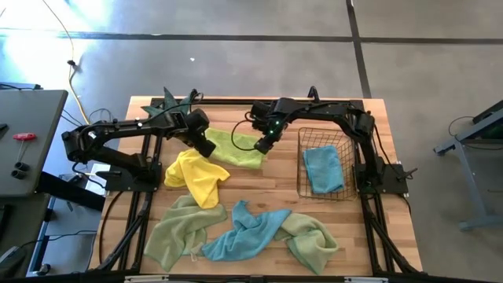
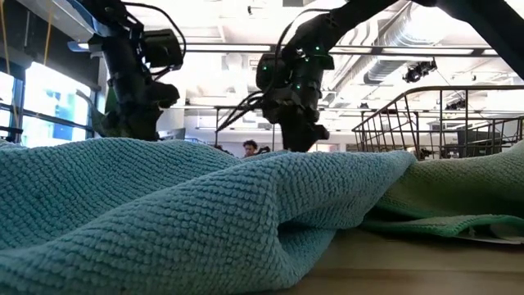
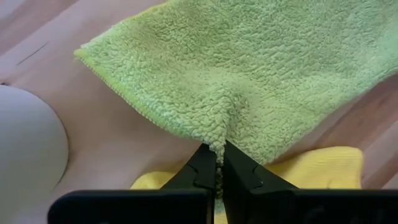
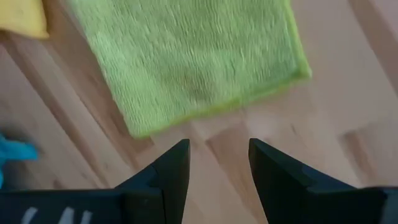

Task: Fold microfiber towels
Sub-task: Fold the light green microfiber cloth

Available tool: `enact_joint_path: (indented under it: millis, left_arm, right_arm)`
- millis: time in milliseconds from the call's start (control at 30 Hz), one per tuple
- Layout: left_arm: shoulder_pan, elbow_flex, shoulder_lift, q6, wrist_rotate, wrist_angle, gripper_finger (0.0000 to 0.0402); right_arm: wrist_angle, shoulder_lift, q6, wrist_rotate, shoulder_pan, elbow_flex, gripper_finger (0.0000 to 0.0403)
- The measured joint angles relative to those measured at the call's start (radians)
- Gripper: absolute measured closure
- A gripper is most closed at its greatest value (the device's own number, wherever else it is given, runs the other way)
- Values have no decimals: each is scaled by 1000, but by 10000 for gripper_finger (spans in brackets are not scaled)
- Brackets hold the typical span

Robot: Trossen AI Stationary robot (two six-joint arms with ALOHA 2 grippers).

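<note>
The robot's left gripper needs to release the lime green towel, folded over on the wood [image 1: 273, 150] next to the wire basket.
A lime green towel [image 1: 236, 147] lies on the wooden table behind the middle; in the right wrist view its straight edge [image 4: 186, 118] rests flat on the wood. My left gripper [image 1: 207, 148] is shut on its left edge. My right gripper [image 1: 262, 146] hovers open by the towel's right end, its fingers [image 4: 217, 144] over bare wood just off the edge. A yellow towel [image 1: 196, 177] lies crumpled in front of the lime one. Two pale green towels [image 1: 177, 232] [image 1: 310, 236] and a blue one [image 1: 244, 232] lie heaped near the front edge. My left gripper pinches the lime towel's edge [image 3: 217, 138] between its two fingers, coming steeply from above. The cloth puckers into a ridge at the pinch and spreads out beyond it onto the table. One layer or several, I cannot tell.
A wire basket [image 1: 302, 161] stands at the right with a folded blue towel [image 1: 324, 167] inside. A potted plant [image 1: 177, 102] sits at the far left corner. The blue towel [image 2: 164, 213] fills the low view's foreground. Bare wood shows between the lime towel and the basket.
</note>
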Motion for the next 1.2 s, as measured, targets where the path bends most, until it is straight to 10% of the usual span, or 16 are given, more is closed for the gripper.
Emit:
enact_joint_path:
  millis: [733,1200]
  left_arm:
    - [-179,3,223,-247,163,656,401]
    - [-237,275,498,-120,190,685,401]
  right_arm:
    - [-71,-100,-49,42,-110,0,245]
    - [-92,-128,-2,53,-108,0,245]
